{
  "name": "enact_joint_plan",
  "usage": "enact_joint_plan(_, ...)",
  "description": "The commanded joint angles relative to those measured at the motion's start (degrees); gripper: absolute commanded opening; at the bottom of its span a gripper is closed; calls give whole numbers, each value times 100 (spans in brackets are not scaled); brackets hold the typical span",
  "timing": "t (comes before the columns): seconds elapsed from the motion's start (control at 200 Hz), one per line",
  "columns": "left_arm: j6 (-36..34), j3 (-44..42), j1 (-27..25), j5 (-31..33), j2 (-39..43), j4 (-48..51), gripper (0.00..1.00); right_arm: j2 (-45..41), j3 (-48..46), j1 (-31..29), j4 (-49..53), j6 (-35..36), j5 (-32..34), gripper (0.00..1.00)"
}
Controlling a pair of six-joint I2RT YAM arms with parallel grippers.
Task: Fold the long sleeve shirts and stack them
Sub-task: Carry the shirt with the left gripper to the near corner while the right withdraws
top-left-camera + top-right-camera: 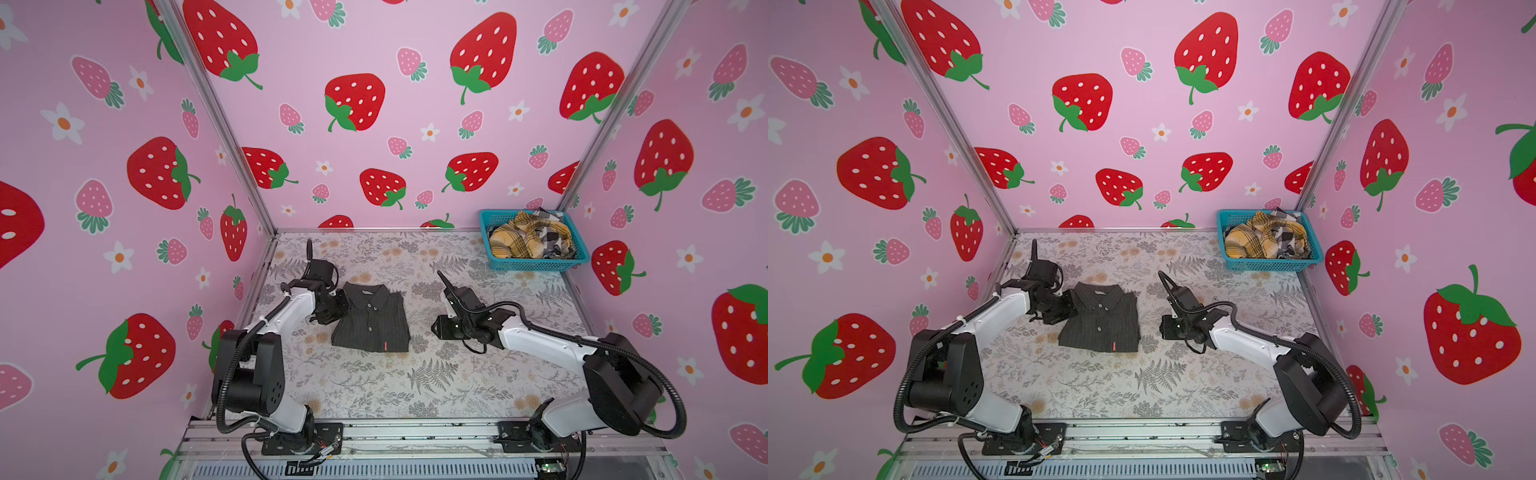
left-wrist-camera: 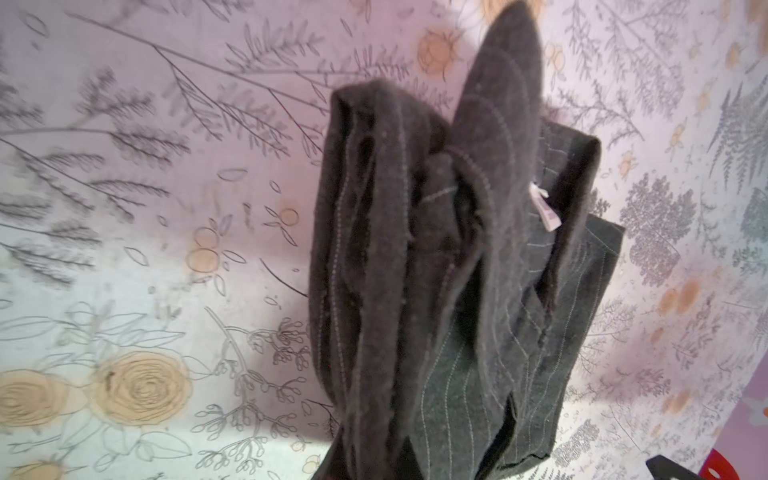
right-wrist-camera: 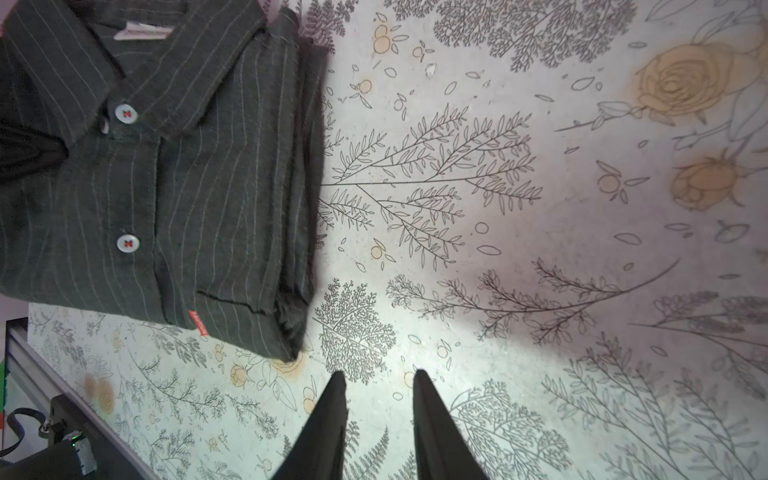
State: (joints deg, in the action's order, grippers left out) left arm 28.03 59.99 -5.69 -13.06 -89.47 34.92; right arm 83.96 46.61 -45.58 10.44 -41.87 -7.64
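Next, my left gripper releases the pinstriped shirt in the table's back corner (image 1: pixel 300 286), which is across from the teal mesh basket. The shirt now lies folded on the floral table.
A dark charcoal pinstriped long sleeve shirt (image 1: pixel 372 320) (image 1: pixel 1100 322) lies folded on the floral table, collar toward the back wall and buttons up. My left gripper (image 1: pixel 332 311) (image 1: pixel 1061 313) sits at the shirt's left edge, shut on it. In the left wrist view bunched folds of the shirt (image 2: pixel 457 249) rise from the jaws and hide them. My right gripper (image 1: pixel 435 328) (image 1: pixel 1163 328) (image 3: pixel 379 374) hovers over bare table a little to the right of the shirt (image 3: pixel 145 187), open and empty. A mustard-yellow plaid shirt (image 1: pixel 519 241) and a black-white check shirt (image 1: pixel 555 239) lie crumpled in the basket.
The teal mesh basket (image 1: pixel 536 264) (image 1: pixel 1266 264) stands in the back right corner against the strawberry-patterned walls. A metal rail (image 1: pixel 415 432) with both arm bases runs along the table's front edge.
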Motion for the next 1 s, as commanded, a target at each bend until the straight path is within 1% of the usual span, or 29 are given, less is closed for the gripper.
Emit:
enact_joint_plan(0.0, -524, 326, 207, 332, -183, 467, 0, -173, -231, 1, -164, -70, -58, 29)
enact_joint_plan(0.11, -825, 435, 496, 405, -337, 524, 0, -362, -466, -32, -347, -135, -91, 29)
enact_joint_plan(0.305, -1078, 922, 1136, 484, -730, 701, 0, -694, -747, -78, -611, -155, -84, 29)
enact_joint_plan(0.32, -1104, 974, 1165, 642, -763, 727, 0, -721, -768, -81, -625, -147, -80, 29)
enact_joint_plan(0.485, -1265, 1519, 1372, 1330, -1177, 885, 0, -949, -1000, -88, -995, -77, -150, 29)
enact_joint_plan(0.645, -1513, 2199, 1621, 1961, -1588, 991, 0, -883, -1149, -85, -1339, -4, -399, 28)
enact_joint_plan(0.775, -1900, 2885, 1750, 2540, -2055, 997, 0, -901, -1286, -96, -1541, 57, -490, 28)
enact_joint_plan(0.865, -2209, 3418, 1829, 2776, -2518, 1035, 0, -997, -1442, -103, -1712, 58, -559, 28)
enact_joint_plan(0.99, -2575, 3889, 1967, 3090, -3071, 961, 0, -1161, -1552, -106, -1805, 83, -582, 28)
